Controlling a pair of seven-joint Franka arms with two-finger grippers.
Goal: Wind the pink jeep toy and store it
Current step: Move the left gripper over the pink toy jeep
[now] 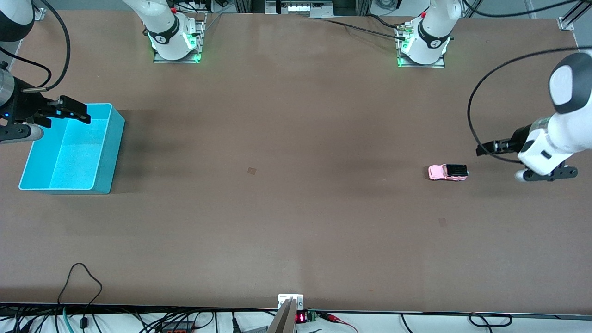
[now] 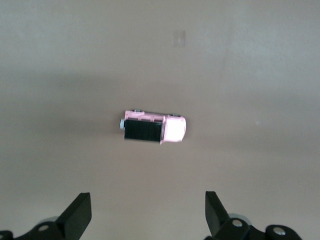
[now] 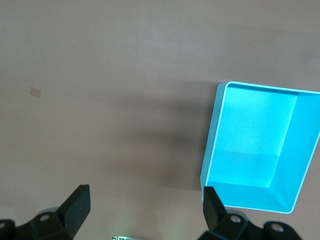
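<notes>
The pink jeep toy is next for my left gripper. Next, I move there and close it across its black rear section [image 1: 458,171] [image 2: 142,129], leaving the pink hood clear.
The pink jeep toy [image 1: 447,172] stands on its wheels on the brown table toward the left arm's end, pale pink with a black rear section. My left gripper [image 1: 486,149] hovers open beside it, closer to the table's end. In the left wrist view the jeep [image 2: 155,129] lies ahead of the spread gripper [image 2: 147,205], with nothing between the fingers [image 2: 80,215]. The cyan bin [image 1: 118,138] sits toward the right arm's end with nothing in it. My right gripper [image 1: 76,113] hangs open over the bin's rim; the right wrist view shows the bin [image 3: 212,135] beside the open gripper [image 3: 145,197].
Two arm bases [image 1: 175,44] [image 1: 423,46] stand along the table edge farthest from the front camera. Small faint patches [image 1: 252,170] [image 1: 442,222] mark the tabletop. Cables [image 1: 83,286] lie at the edge nearest the front camera. Wide bare tabletop separates jeep and bin.
</notes>
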